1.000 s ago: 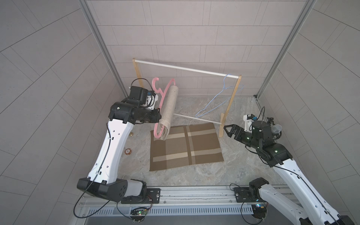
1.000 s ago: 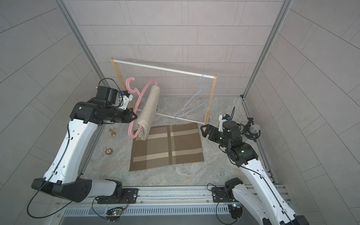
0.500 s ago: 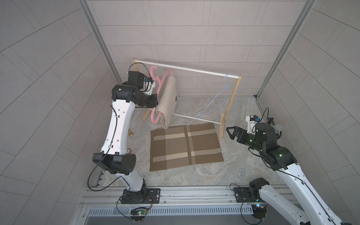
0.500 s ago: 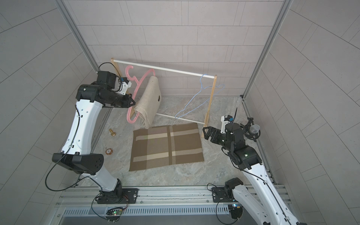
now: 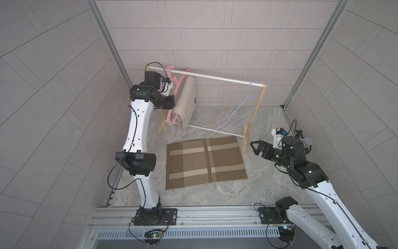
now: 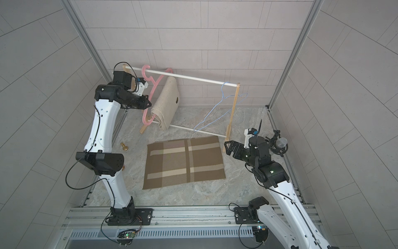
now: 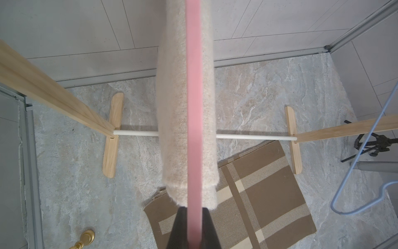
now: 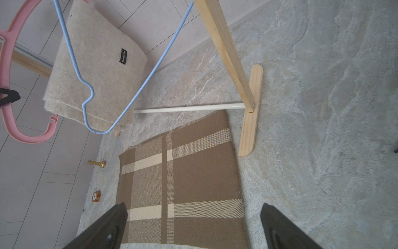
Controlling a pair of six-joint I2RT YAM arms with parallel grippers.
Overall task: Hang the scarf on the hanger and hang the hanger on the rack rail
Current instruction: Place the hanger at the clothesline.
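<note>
Next, I move my right gripper to the blue wire hanger and close it on the middle of its near sloping side (image 5: 234, 112) (image 8: 65, 31).
A beige scarf (image 5: 186, 101) (image 6: 165, 101) is draped folded over a pink hanger (image 5: 170, 120) (image 6: 144, 120). My left gripper (image 5: 172, 101) (image 6: 148, 103) is shut on the hanger's lower part, holding it high at the left end of the wooden rack. The hanger's hook reaches the rack's white top rail (image 5: 226, 79) (image 6: 200, 80); I cannot tell whether it rests on it. In the left wrist view the hanger (image 7: 194, 107) runs straight out of the gripper (image 7: 195, 210), with the scarf (image 7: 172, 107) on both sides. My right gripper (image 5: 254, 146) (image 6: 227, 146) (image 8: 193, 211) is open and holds nothing, low beside the rack's right foot.
A brown plaid cloth (image 5: 204, 163) (image 6: 185, 163) (image 8: 183, 172) lies flat in front of the rack. A blue wire hanger (image 5: 237, 114) (image 6: 215, 110) hangs at the rail's right end. A gold chess piece (image 6: 124, 147) (image 8: 97, 163) and a small orange disc (image 8: 96, 196) lie at the left.
My left arm has gone back, carrying the hanger and scarf to the top rail. The right arm has drawn back a little, still open.
</note>
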